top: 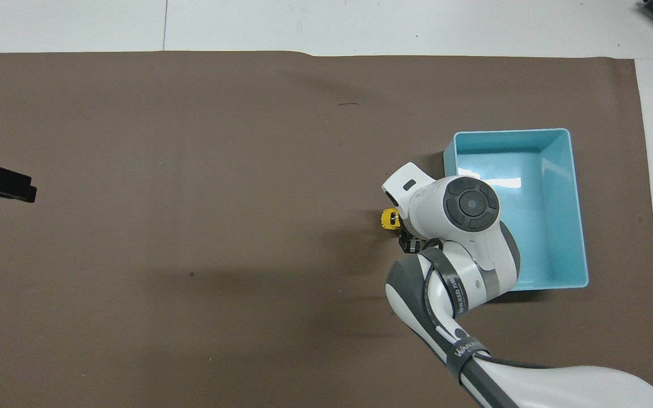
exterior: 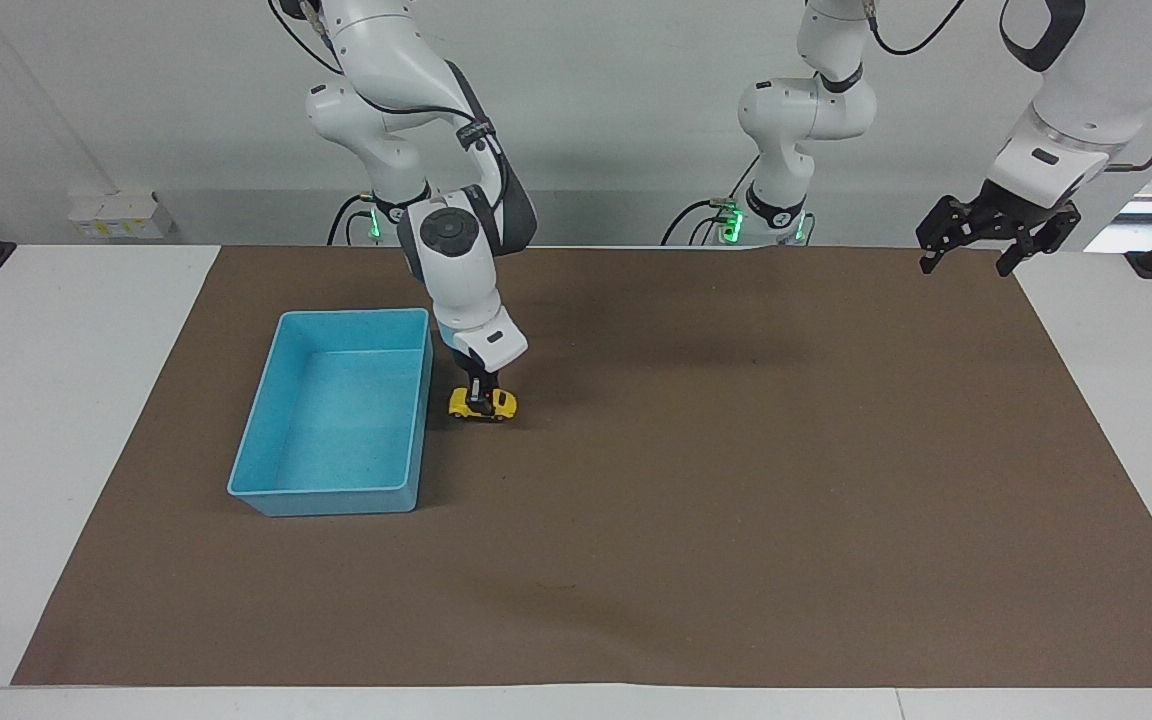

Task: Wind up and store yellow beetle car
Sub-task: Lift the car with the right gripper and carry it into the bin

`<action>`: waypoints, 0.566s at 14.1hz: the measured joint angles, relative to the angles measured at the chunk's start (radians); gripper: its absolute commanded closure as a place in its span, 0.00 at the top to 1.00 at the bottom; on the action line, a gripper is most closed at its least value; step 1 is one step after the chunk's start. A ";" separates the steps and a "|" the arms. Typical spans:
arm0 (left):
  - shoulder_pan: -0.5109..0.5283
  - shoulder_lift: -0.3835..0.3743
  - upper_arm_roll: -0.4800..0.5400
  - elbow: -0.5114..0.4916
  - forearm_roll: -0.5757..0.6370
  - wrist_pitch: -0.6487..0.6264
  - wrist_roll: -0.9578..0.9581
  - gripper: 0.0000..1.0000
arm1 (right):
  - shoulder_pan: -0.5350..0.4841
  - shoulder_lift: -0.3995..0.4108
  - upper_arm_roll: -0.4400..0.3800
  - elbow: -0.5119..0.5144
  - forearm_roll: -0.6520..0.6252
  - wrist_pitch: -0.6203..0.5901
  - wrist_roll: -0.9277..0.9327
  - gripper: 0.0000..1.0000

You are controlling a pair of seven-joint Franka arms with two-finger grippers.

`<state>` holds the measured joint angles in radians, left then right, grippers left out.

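Next, I release the yellow beetle car from my right gripper near the middle of the light blue bin's bottom (top: 504, 225).
The yellow beetle car (exterior: 483, 404) sits on the brown mat beside the light blue bin (exterior: 339, 413), toward the left arm's end from it. My right gripper (exterior: 477, 396) points straight down onto the car and is shut on it. In the overhead view only one end of the yellow beetle car (top: 389, 219) shows; the right arm's wrist covers the remainder. My left gripper (exterior: 969, 256) waits, open, in the air above the mat's corner at the left arm's end; in the overhead view only part of the left gripper (top: 0, 184) shows at the frame's edge.
The bin (top: 564, 249) has nothing in it. The brown mat (exterior: 736, 500) covers most of the white table. A white box (exterior: 121, 215) stands by the wall at the right arm's end.
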<state>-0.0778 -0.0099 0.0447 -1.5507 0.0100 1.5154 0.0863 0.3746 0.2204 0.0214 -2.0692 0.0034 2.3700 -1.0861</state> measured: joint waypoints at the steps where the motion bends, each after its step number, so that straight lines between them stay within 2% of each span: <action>1: 0.000 0.000 0.000 0.000 0.000 0.000 0.000 1.00 | 0.009 0.002 0.000 0.018 0.000 -0.013 0.009 0.00; 5: 0.000 0.000 0.000 0.000 0.000 0.000 0.000 1.00 | 0.027 -0.009 0.000 0.164 0.000 -0.231 0.026 0.00; 8: 0.000 0.000 0.000 0.000 0.000 0.000 0.000 1.00 | 0.022 -0.063 -0.007 0.220 0.000 -0.349 0.026 0.00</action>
<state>-0.0778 -0.0099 0.0447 -1.5507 0.0100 1.5153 0.0863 0.3971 0.1579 0.0143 -1.8491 0.0034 2.0212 -1.0597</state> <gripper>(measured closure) 0.000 0.559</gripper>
